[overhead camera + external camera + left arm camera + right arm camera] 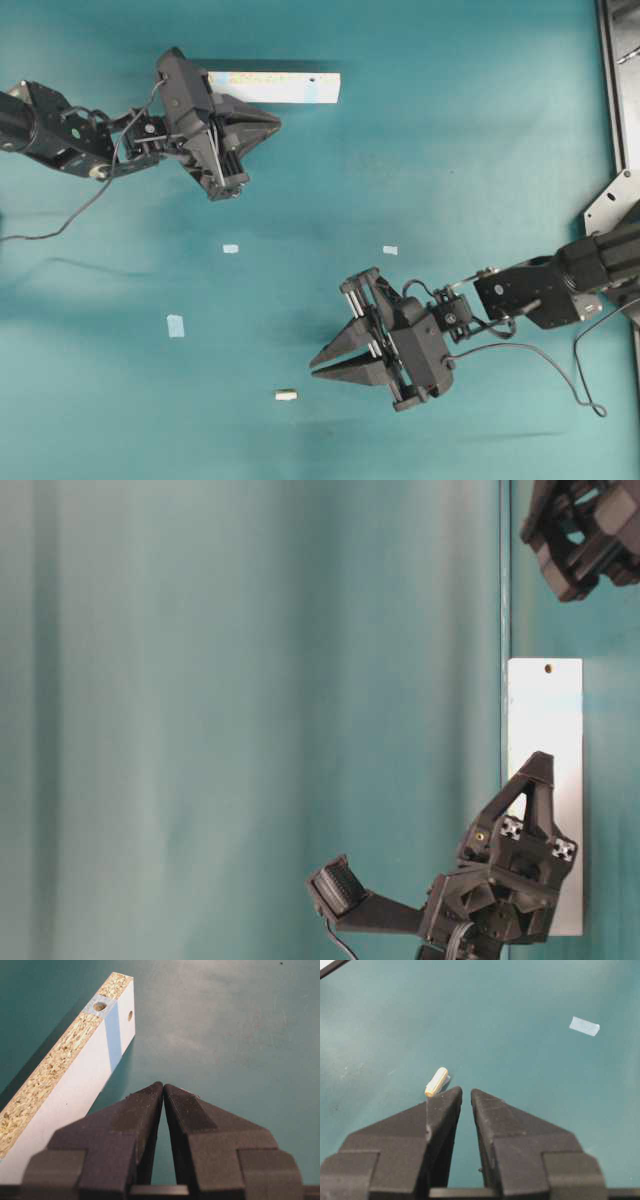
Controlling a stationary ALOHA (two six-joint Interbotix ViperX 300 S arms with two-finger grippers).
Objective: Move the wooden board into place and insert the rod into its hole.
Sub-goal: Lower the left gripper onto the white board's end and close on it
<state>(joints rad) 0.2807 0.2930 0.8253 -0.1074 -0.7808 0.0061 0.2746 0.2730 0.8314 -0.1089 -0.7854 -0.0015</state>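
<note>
The wooden board's other pale blue tape band point(222, 79) is away from the dark hole. My left gripper goes there next and closes on it.
The wooden board point(290, 87) stands on its long narrow edge at the far side of the teal table, with a small dark hole near its right end. In the left wrist view the wooden board point(75, 1070) runs along the left, chipboard edge up. My left gripper point(277, 122) sits just beside its long edge, shut, with nothing between its fingertips point(150, 1092). The rod point(286, 395), a tiny cream peg, lies near the front. My right gripper point(312, 366) hovers just right of it, jaws parted by a narrow gap and empty. In the right wrist view the rod point(436, 1081) lies just past the left fingertip.
Three small pale blue tape squares point(231, 248) point(390, 250) point(176, 325) lie on the table's middle and left. A grey metal frame point(615, 100) runs along the right edge. A black cable point(560, 365) trails from the right arm.
</note>
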